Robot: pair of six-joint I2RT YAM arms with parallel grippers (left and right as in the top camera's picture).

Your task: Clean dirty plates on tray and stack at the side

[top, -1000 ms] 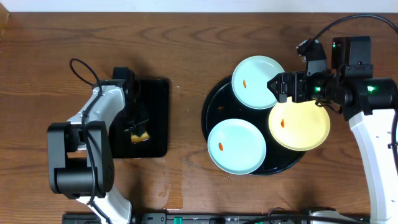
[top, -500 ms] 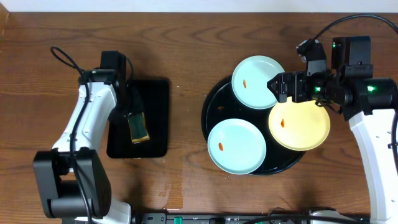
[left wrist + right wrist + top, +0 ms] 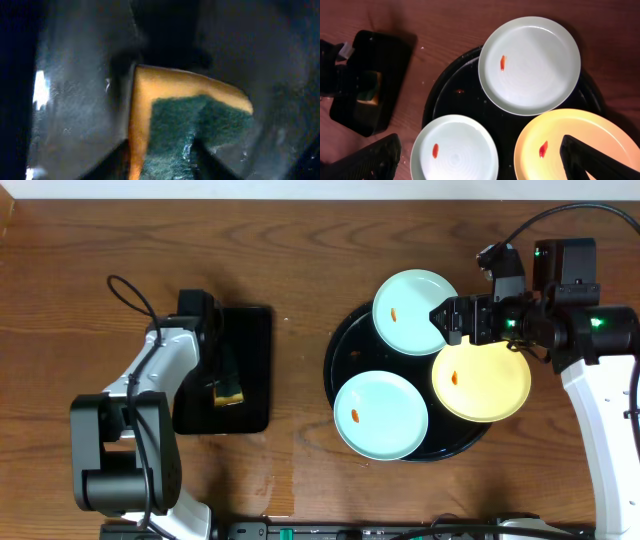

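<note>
The sponge is crooked in my left gripper, held toward one of its long edges, so I will open, lift clear and pinch the sponge's green side (image 3: 192,117) across its middle.
Three plates lie on the round black tray (image 3: 335,365), each with a small orange smear: a pale blue plate (image 3: 414,312) at the back, another pale blue plate (image 3: 381,415) at the front and a pale yellow plate (image 3: 481,380) on the right. My right gripper (image 3: 445,320) hangs open above them, between the back plate (image 3: 530,65) and the yellow plate (image 3: 575,145), holding nothing. My left gripper (image 3: 222,385) is down in the small rectangular tray (image 3: 250,340), its jaws pressed against both sides of a yellow and green sponge (image 3: 190,115).
The small rectangular black tray sits to the left of the round one, with bare wooden table (image 3: 300,280) between them. The left arm's cable (image 3: 130,290) loops over the table behind it. The right arm's base (image 3: 610,440) stands at the front edge.
The left arm swung back with its jaws opening, leaving the sponge lying in the small tray, then came down again and is now closing on it. The right arm and the plates have not moved.
</note>
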